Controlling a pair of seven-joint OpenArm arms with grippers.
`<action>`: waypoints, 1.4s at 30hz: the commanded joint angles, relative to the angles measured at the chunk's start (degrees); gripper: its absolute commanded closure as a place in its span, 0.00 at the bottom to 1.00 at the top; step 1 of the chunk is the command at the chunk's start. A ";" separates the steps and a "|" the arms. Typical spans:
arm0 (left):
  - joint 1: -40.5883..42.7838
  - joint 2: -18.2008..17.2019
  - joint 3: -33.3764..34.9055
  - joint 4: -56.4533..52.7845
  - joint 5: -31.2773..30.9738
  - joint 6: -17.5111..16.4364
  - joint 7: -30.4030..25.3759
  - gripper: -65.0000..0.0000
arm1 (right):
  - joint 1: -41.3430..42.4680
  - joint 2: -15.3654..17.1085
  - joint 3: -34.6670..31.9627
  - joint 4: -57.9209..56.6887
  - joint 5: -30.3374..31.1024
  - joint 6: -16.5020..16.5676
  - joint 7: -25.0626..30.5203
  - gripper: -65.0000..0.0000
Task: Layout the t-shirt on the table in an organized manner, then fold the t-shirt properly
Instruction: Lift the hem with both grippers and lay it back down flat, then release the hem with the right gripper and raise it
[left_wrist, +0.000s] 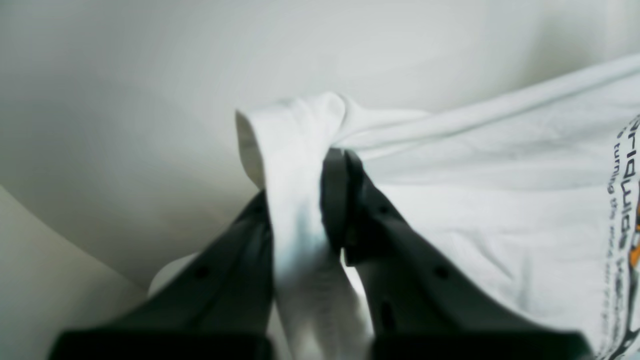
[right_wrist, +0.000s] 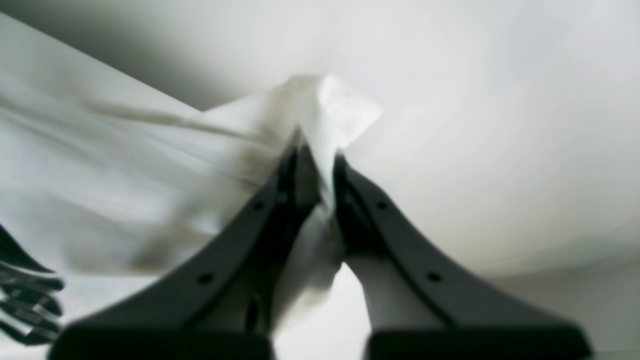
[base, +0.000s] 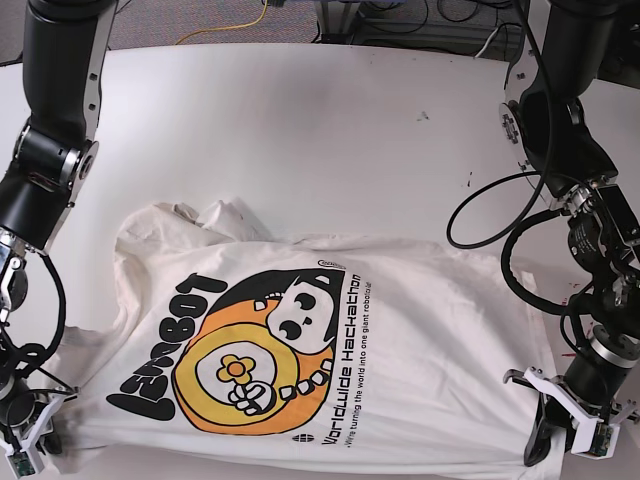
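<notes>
The robot's left gripper should release the corner of the t-shirt on the table's side edge (base: 618, 368) under the arm that has the cable loop.
The white t-shirt (base: 300, 340) lies print-up on the white table (base: 300, 120), its orange, yellow and black cartoon in the middle. My left gripper (left_wrist: 340, 155) is shut on a bunched fold at the shirt's edge, and black lettering (left_wrist: 622, 175) shows to its right. In the base view this gripper (base: 538, 448) sits at the shirt's near right corner. My right gripper (right_wrist: 317, 150) is shut on a pinched corner of the cloth (right_wrist: 330, 105); the t-shirt (right_wrist: 100, 175) stretches off to its left. In the base view it (base: 40, 440) holds the near left corner.
Both arms stand at the table's sides, with a black cable loop (base: 490, 215) hanging off the arm on the right. A yellow cable (base: 230, 25) and other wires lie beyond the far edge. Small dark specks (base: 423, 116) mark the bare tabletop behind the shirt.
</notes>
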 joint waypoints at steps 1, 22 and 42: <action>-0.96 -0.55 -0.10 -1.22 -0.44 0.36 -3.28 1.00 | 2.22 0.30 0.39 -4.38 0.31 -0.34 5.80 0.98; 7.13 -4.16 -0.36 -12.20 -0.36 0.36 -13.39 1.00 | 1.43 -4.44 -0.14 -31.20 0.31 -0.34 25.40 0.98; 10.12 -11.89 -0.45 -23.72 -0.53 0.36 -17.61 1.00 | 1.43 -11.56 -2.16 -35.77 -4.97 -0.34 25.58 0.98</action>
